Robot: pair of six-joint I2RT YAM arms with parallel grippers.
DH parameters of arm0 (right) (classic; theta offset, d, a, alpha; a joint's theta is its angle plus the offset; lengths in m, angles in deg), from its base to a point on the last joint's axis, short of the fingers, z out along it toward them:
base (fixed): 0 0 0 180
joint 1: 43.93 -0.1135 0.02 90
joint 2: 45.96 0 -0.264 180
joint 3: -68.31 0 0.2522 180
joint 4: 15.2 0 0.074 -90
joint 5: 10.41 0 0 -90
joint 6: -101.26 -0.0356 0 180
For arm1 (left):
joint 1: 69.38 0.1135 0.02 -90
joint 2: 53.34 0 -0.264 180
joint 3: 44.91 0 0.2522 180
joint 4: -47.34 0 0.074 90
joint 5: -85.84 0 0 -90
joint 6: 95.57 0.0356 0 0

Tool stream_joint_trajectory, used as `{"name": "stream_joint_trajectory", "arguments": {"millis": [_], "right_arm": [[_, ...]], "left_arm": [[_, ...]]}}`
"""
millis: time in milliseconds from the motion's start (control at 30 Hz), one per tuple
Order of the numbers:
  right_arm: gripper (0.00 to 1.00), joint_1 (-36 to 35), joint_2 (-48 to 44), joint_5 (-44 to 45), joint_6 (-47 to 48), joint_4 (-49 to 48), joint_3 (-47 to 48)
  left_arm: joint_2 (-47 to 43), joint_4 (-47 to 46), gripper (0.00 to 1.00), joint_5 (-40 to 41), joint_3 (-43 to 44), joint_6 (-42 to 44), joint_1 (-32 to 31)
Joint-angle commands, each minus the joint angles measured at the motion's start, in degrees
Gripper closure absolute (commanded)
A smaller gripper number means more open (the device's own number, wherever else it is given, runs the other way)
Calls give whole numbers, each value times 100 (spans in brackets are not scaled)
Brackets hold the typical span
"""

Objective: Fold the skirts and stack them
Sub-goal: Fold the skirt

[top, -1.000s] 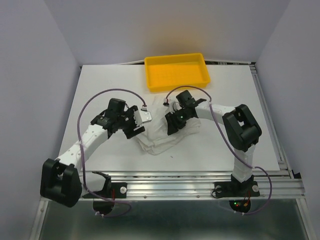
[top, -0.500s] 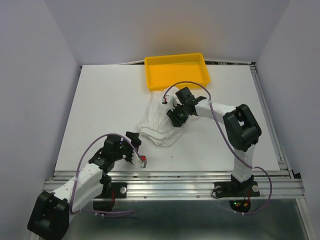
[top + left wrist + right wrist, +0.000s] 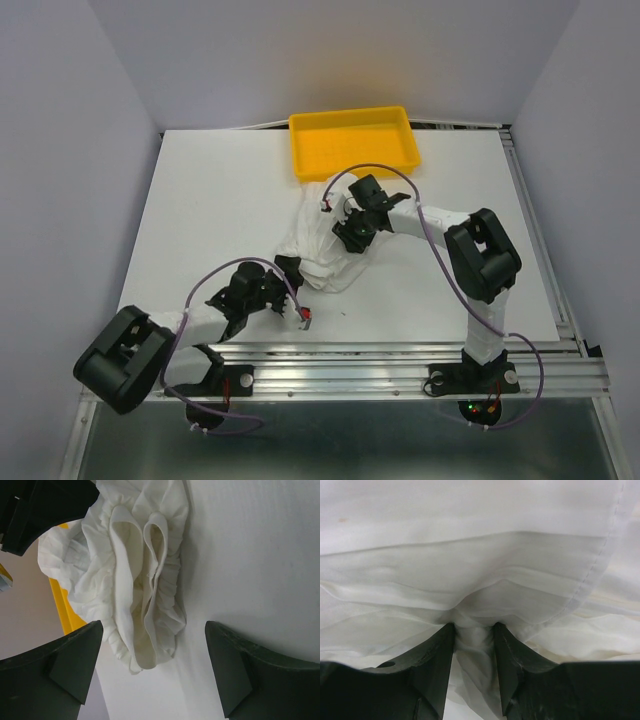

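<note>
Next, my left gripper pinches the raised near edge (image 3: 147,617) and carries it toward my right gripper, because the skirts lie in a crumpled pile that is too bunched to fold.
The white skirts (image 3: 312,245) lie as one crumpled bundle on the white table, just in front of the yellow tray (image 3: 355,145). My right gripper (image 3: 350,230) is at the bundle's far right side. In the right wrist view it (image 3: 474,637) is shut on a pinched fold of skirt fabric (image 3: 480,580). My left gripper (image 3: 293,290) is low over the table at the bundle's near edge, open and empty. In the left wrist view it (image 3: 154,630) has its jaws wide apart, with the pleated bundle (image 3: 135,575) just ahead of them.
The yellow tray also shows in the left wrist view (image 3: 62,605), behind the bundle. The table's (image 3: 220,200) metal front rail (image 3: 400,350) runs close behind the left gripper. Purple cables loop over both arms.
My left gripper left the bundle, drew back to the table's near left, then came in to the bundle's near edge. The right gripper pulled the skirts towards the tray.
</note>
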Motion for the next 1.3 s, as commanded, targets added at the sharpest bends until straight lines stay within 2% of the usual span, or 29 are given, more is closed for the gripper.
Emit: {"name": "stream_joint_trajectory", "arguments": {"millis": [0,100,233,300,333,433,467,600,633,733,767,900,1000,1267], "right_arm": [[57,-98,413,93,224,493,-303],[57,-150,386,-47,277,502,-364],[58,-212,404,-100,242,467,-382],[59,-212,439,-144,137,484,-277],[59,-212,439,-179,93,502,-242],[59,-212,378,-460,5,589,-93],[59,-212,360,-574,-4,633,-57],[60,-212,228,-918,22,791,4],[60,-212,246,-927,39,862,13],[60,-212,298,-865,57,880,-39],[60,-212,307,-848,57,880,-48],[60,-212,333,-795,66,810,-145],[60,-212,369,-742,118,809,-154],[60,-212,351,-628,206,774,-189]], "left_arm": [[782,-1039,4,416,286,-158,-45],[1495,-1872,8,672,200,-70,-54],[1462,-2139,18,575,102,43,-98],[1121,-1999,32,374,-29,280,-124],[971,-1859,44,286,-73,368,-124],[294,-1139,62,-65,-152,562,-124],[153,-823,63,-240,-153,571,-133],[63,-653,60,-243,-48,449,-300],[177,-653,44,-86,49,439,-335],[572,-776,28,152,216,343,-371],[635,-794,26,188,243,308,-371],[601,-768,23,136,278,272,-370],[355,-365,21,13,260,307,-362],[-568,1734,17,-84,383,519,-353]]}}
